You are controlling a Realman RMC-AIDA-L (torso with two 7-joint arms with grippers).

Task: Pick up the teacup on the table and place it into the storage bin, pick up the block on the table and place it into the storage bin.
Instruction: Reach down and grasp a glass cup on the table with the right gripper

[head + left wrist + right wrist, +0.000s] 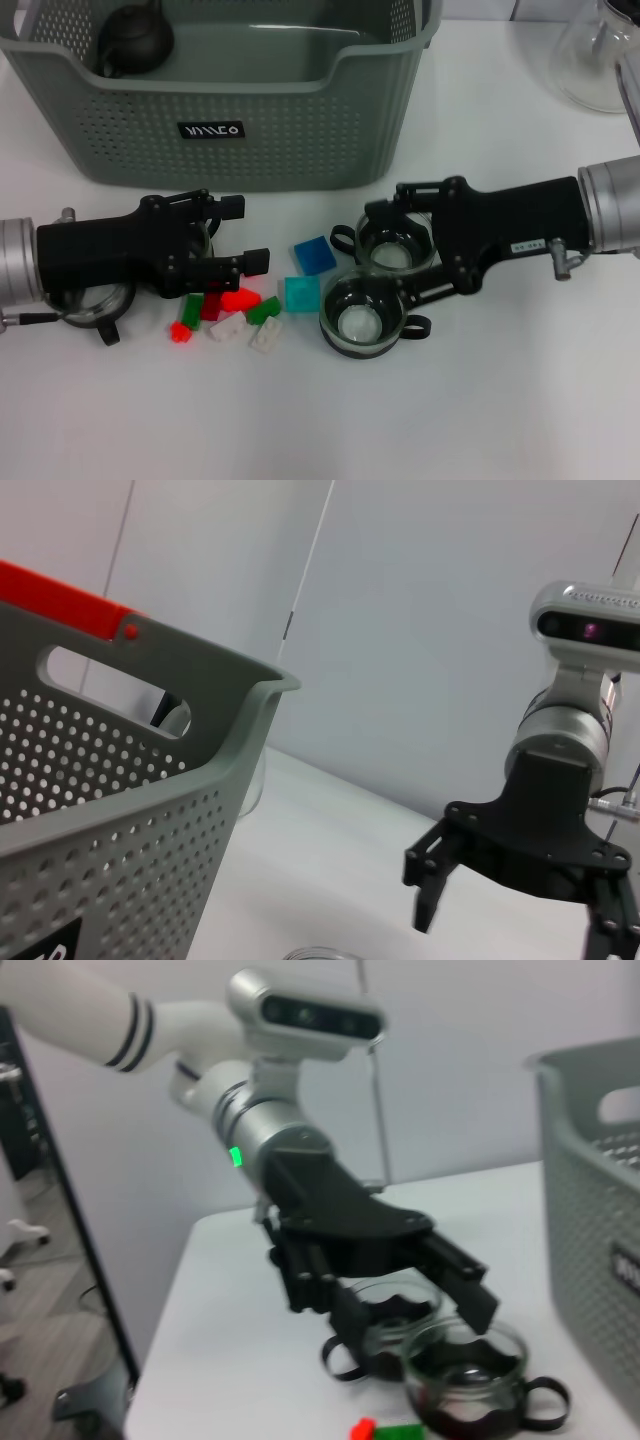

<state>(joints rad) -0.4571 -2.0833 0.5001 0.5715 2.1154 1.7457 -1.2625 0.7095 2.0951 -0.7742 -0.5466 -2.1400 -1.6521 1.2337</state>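
Observation:
I will move my right gripper next to the handle side (404, 326) of the front teacup, the one by the teal block, and then close it there.
Two glass teacups stand side by side on the white table: one teacup (408, 262) lies between the spread fingers of my right gripper (388, 250), which is open, and the other teacup (361, 318) sits just in front of it. Small blocks lie between the arms: a blue block (312, 254), a teal block (298, 293), a red block (240, 299), and green and white ones. My left gripper (250, 234) hovers open just behind the red block. The grey-green storage bin (300, 120) stands behind both grippers. In the left wrist view the right gripper (515, 918) shows open.
A black teapot (135, 40) sits in the bin's back left corner. A third glass cup (95, 305) lies under my left arm. A clear glass pitcher (600, 50) stands at the back right. In the right wrist view the bin wall (590, 1210) rises beside the cups.

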